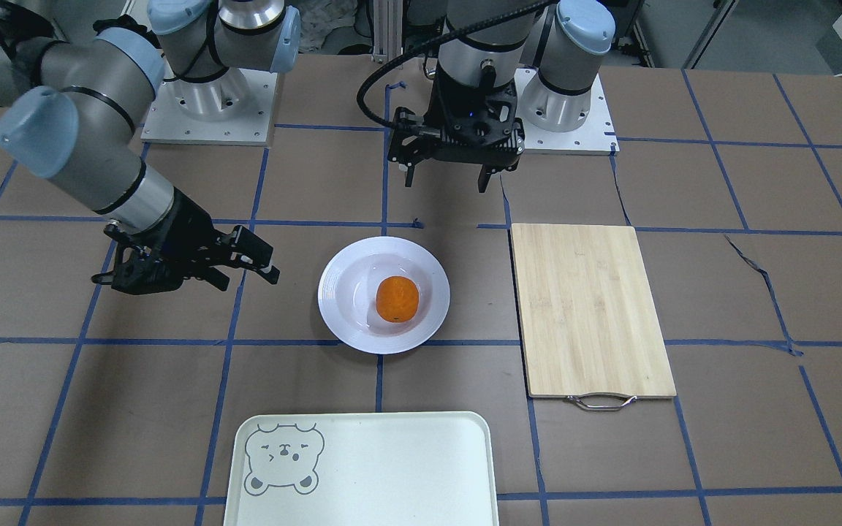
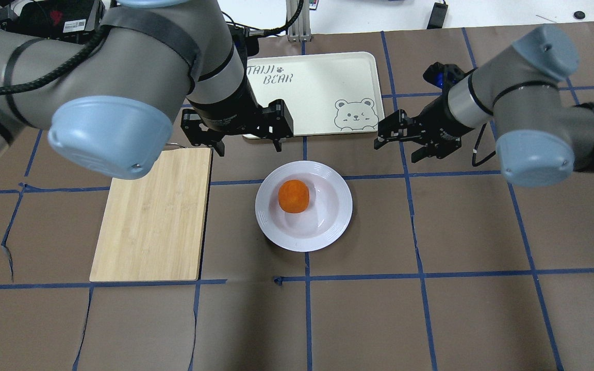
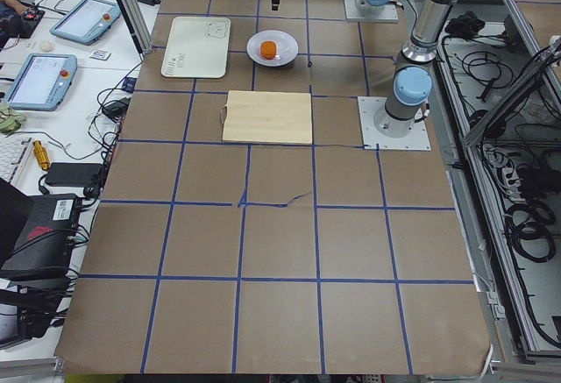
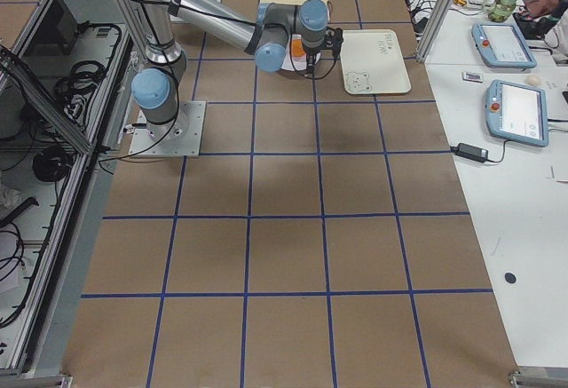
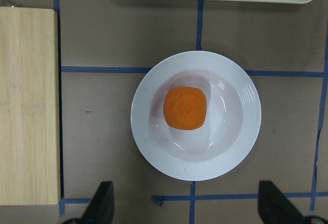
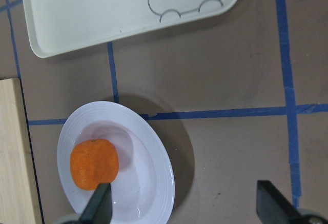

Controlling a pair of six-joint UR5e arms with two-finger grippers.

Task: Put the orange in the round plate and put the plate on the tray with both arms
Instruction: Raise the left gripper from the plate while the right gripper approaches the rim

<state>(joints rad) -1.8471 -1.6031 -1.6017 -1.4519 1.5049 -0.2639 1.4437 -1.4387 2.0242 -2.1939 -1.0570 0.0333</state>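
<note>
My right gripper is due at the white round plate's rim (image 1: 324,286) (image 6: 171,187) next, on the side away from the wooden cutting board. It will close on the plate there.
The orange (image 1: 397,298) (image 2: 293,196) lies in the deep centre of the white round plate (image 1: 333,292) (image 2: 341,206), which rests on the brown table. On the far side of the table from my base lies the pale tray (image 1: 392,467) (image 2: 317,87) with the bear face, bare. My left gripper (image 2: 248,143) (image 1: 445,183) hangs open high above the plate, holding nothing. To the plate's right my right gripper (image 2: 396,147) (image 1: 245,274) is open, tilted toward the plate and not touching it. The left wrist view shows the orange (image 5: 185,107) and plate (image 5: 246,116) directly below.
A wooden cutting board (image 1: 593,307) (image 2: 155,211) with a metal handle lies left of the plate, close under my left arm. Blue tape lines cross the brown table. In the right wrist view the tray (image 6: 102,14) lies just beyond the plate (image 6: 159,167).
</note>
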